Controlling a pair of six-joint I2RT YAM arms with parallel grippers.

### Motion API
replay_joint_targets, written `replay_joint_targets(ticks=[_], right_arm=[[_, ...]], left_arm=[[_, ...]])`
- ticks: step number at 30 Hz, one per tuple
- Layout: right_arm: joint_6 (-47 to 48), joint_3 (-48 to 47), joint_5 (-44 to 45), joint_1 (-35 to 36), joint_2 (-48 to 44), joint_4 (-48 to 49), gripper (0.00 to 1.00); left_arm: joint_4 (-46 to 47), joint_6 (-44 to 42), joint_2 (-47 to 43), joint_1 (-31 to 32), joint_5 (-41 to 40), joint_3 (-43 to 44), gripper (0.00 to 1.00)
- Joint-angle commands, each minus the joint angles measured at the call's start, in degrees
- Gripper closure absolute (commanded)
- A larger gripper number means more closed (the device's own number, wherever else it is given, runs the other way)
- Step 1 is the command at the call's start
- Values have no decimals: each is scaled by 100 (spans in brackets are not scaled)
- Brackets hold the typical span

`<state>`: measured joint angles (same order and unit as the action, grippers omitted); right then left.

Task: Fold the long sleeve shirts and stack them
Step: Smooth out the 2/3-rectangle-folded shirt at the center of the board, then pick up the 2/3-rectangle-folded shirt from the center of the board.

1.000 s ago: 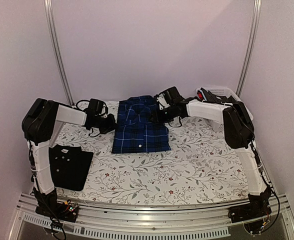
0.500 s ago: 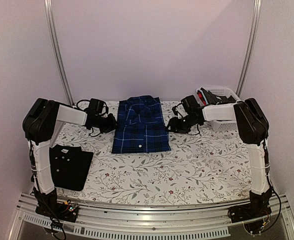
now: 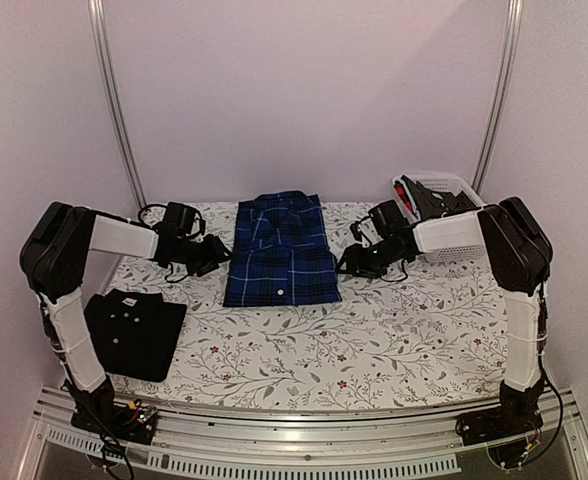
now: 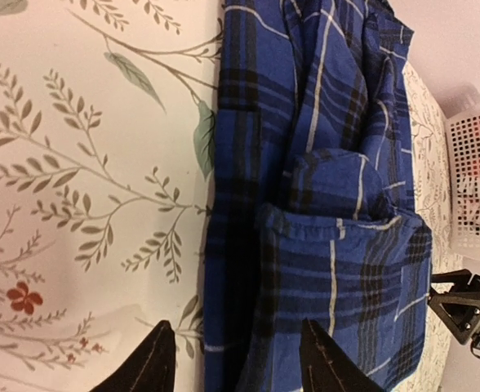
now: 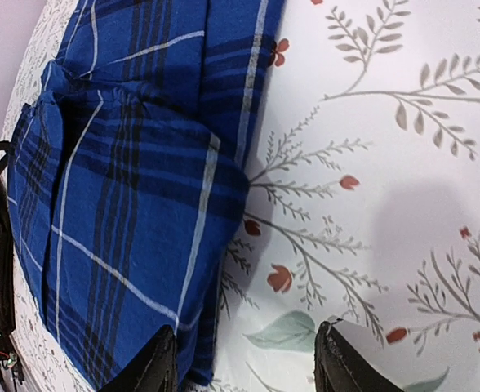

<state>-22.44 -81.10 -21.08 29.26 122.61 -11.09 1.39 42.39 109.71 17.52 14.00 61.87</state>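
My left gripper closes next at the near corner (image 3: pixel 227 304) of the blue plaid shirt, toward the black shirt.
The blue plaid long sleeve shirt (image 3: pixel 281 250) lies folded at the middle back of the table, collar away from me. The black long sleeve shirt (image 3: pixel 134 332) lies folded at the front left. My left gripper (image 3: pixel 217 257) is open at the plaid shirt's left edge. In the left wrist view that edge (image 4: pixel 240 269) runs between the spread fingertips of the left gripper (image 4: pixel 238 363), which grip nothing. My right gripper (image 3: pixel 346 262) is open just off the shirt's right edge. In the right wrist view the right gripper (image 5: pixel 248 363) has one fingertip at the plaid shirt (image 5: pixel 126 180) and the other over the tablecloth.
A white lattice basket (image 3: pixel 444 185) with dark and red items stands at the back right corner, also seen in the left wrist view as the basket (image 4: pixel 468 188). The floral tablecloth (image 3: pixel 374 330) covers the table. Metal posts (image 3: pixel 114 110) rise at both back sides.
The left gripper has opened and let go of the plaid shirt's left edge, drawing slightly left. The right gripper has pulled back to the right, off the shirt's right side.
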Motion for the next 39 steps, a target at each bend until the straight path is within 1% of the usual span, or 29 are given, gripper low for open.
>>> replay_joint_targets(ticks=[1,3,5,9,12,14,18,22,29,35,39], right_arm=[[-41,684,486,118,-886,245,46],[-50,893,655,184,-1149,254,50],[-104,999,624,274,-1374,319,54],[-34,901,722,631,-1501,214,62],[-4,746,605,835,-1416,246,67],[0,601,489,945,-1195,222,71],[-14,566,464,1082,-845,206,74],[-84,822,443,1082,-655,260,75],[-137,1090,382,1082,-526,319,73],[-136,1557,745,1082,-1204,226,65],[-130,1925,955,1082,-1531,170,63]], left_arm=[[32,7,-705,71,131,-661,51],[58,36,-916,129,154,-924,54],[44,77,-1028,201,177,-1122,56],[-60,203,-1189,391,12,-1523,60],[98,326,-1258,457,77,-1786,62],[106,344,-1275,523,87,-1832,63],[160,382,-1388,669,68,-1962,63],[167,430,-1488,722,42,-2086,63],[119,464,-1628,793,7,-2288,64],[77,299,-1723,917,-95,-2352,63],[-56,158,-1748,976,-312,-2312,63]])
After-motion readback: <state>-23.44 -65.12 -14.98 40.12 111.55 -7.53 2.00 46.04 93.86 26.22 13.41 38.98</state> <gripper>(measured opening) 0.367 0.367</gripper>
